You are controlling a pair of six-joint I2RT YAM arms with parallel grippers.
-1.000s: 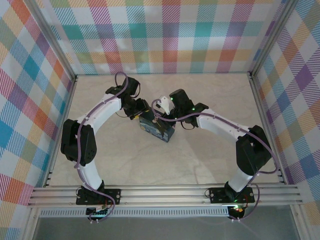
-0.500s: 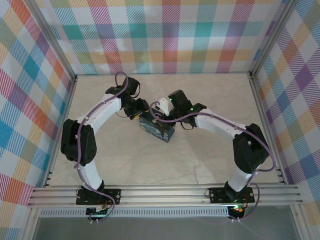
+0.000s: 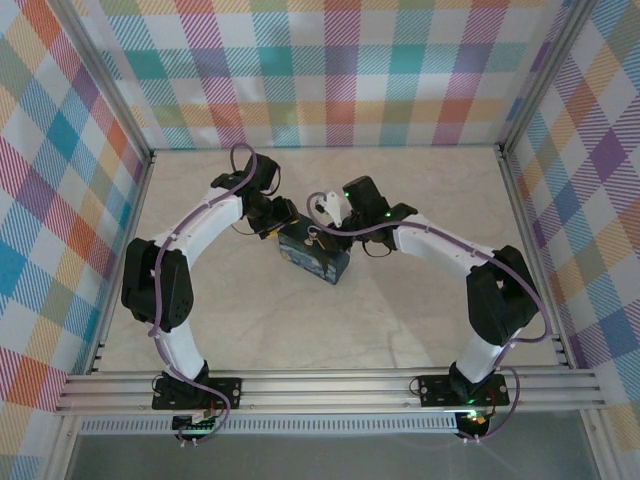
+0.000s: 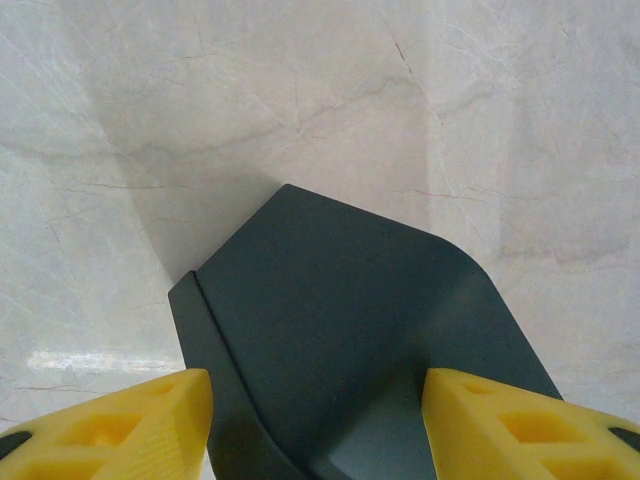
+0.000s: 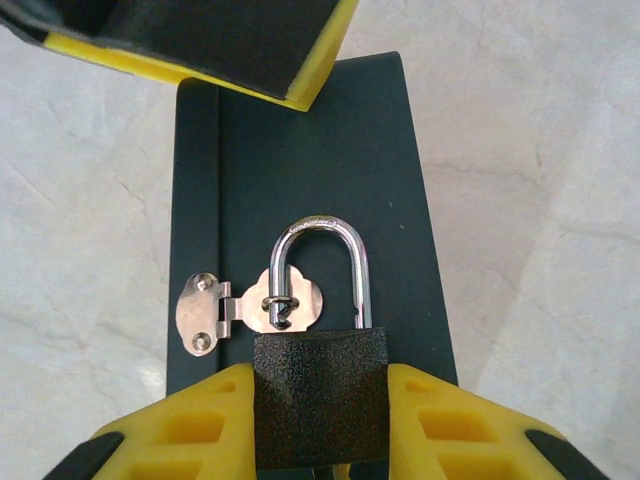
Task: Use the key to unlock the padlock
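My right gripper will put the padlock down on the marble (image 3: 389,257) beside the tin, away from my left gripper.
A dark blue tin (image 3: 315,258) lies mid-table between both arms. My left gripper (image 4: 318,400) straddles the tin's (image 4: 340,290) corner, its yellow pads (image 4: 140,420) pressed on either side of it. On the tin's top (image 5: 400,150) a silver hasp (image 5: 250,305) carries the padlock (image 5: 320,420), black-bodied, its silvery shackle (image 5: 325,250) threaded through the staple but open. My right gripper (image 5: 318,385) is shut on the padlock's body, one yellow finger (image 5: 190,420) against each side. The key is out of view.
The left gripper's finger (image 5: 220,40) reaches in at the top of the right wrist view, close above the shackle. Pale marble tabletop (image 3: 250,320) surrounds the tin. Checked walls and metal rails (image 3: 320,388) enclose the table.
My right gripper's fingers have closed in onto the padlock's body, and its wrist has shifted slightly. The left arm and the tin have stayed put.
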